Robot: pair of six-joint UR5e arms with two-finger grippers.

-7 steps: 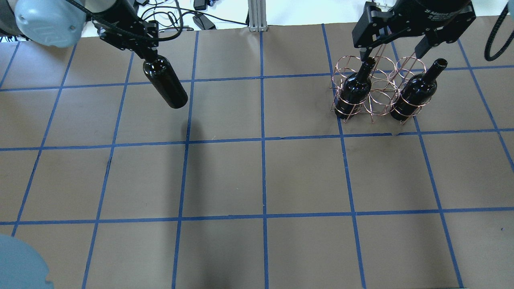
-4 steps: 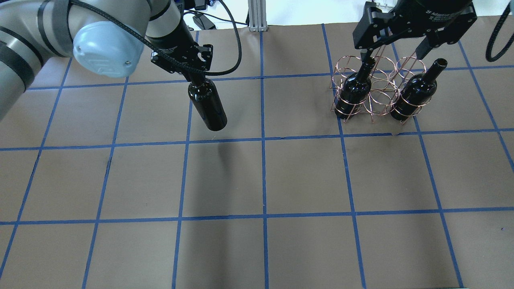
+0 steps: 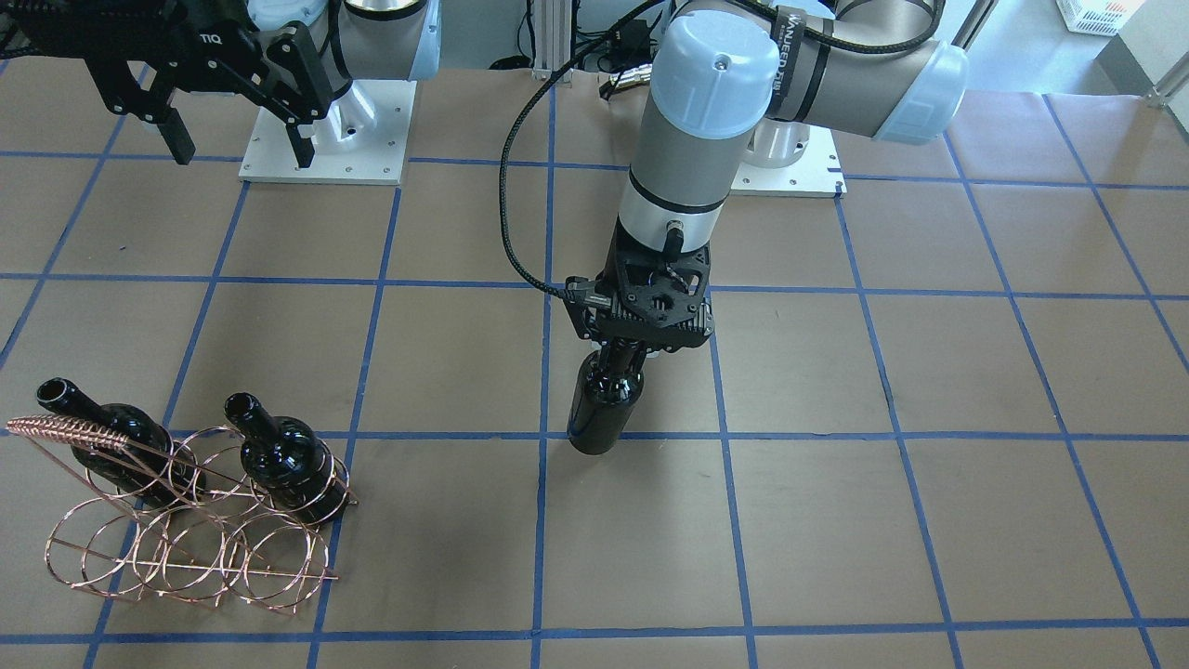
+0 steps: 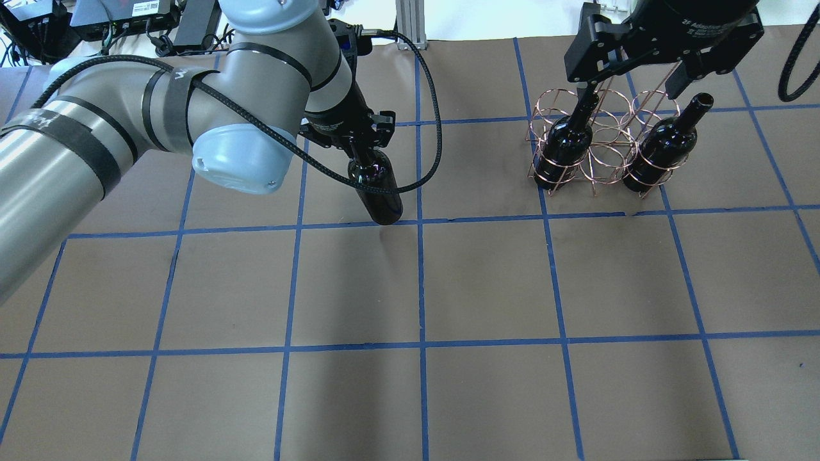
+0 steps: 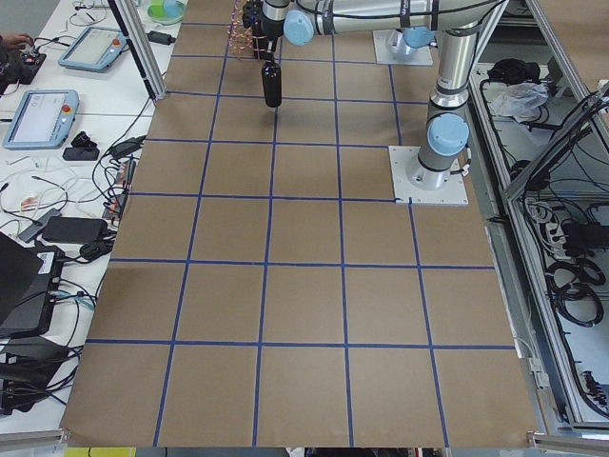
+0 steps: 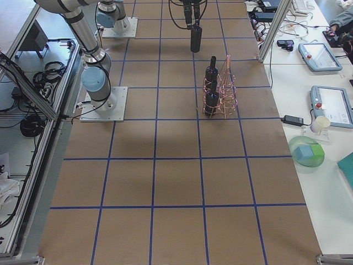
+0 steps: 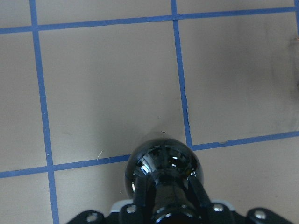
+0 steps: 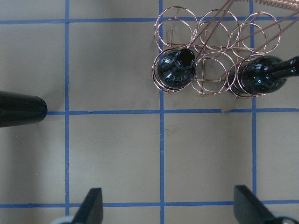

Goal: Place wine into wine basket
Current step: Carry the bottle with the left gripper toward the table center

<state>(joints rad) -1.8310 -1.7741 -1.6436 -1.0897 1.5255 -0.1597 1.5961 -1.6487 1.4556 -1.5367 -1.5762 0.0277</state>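
Observation:
I will let go of the wine bottle upright on the table (image 3: 571, 423) (image 7: 170, 159) with my left gripper, close against the nearest crossing of blue tape.
My left gripper (image 4: 357, 142) is shut on the neck of a near-black wine bottle (image 4: 379, 192) and holds it upright-tilted above the table's middle; it also shows in the front view (image 3: 604, 404) and the left wrist view (image 7: 163, 168). The copper wire wine basket (image 4: 592, 137) stands at the right, far from that bottle. Two more dark bottles (image 4: 567, 144) (image 4: 663, 147) sit in its outer front rings. The ring between them is empty. My right gripper (image 4: 631, 80) is open and empty, hovering above the basket (image 8: 201, 42).
The table is brown paper with a blue tape grid (image 4: 419, 221). The arms' base plates (image 3: 325, 139) lie on the robot's side. Cables and a metal post (image 4: 410, 25) sit beyond the far edge.
My left arm has carried the bottle to the right, from the far left toward the table's middle. The right gripper and the basket have stayed put.

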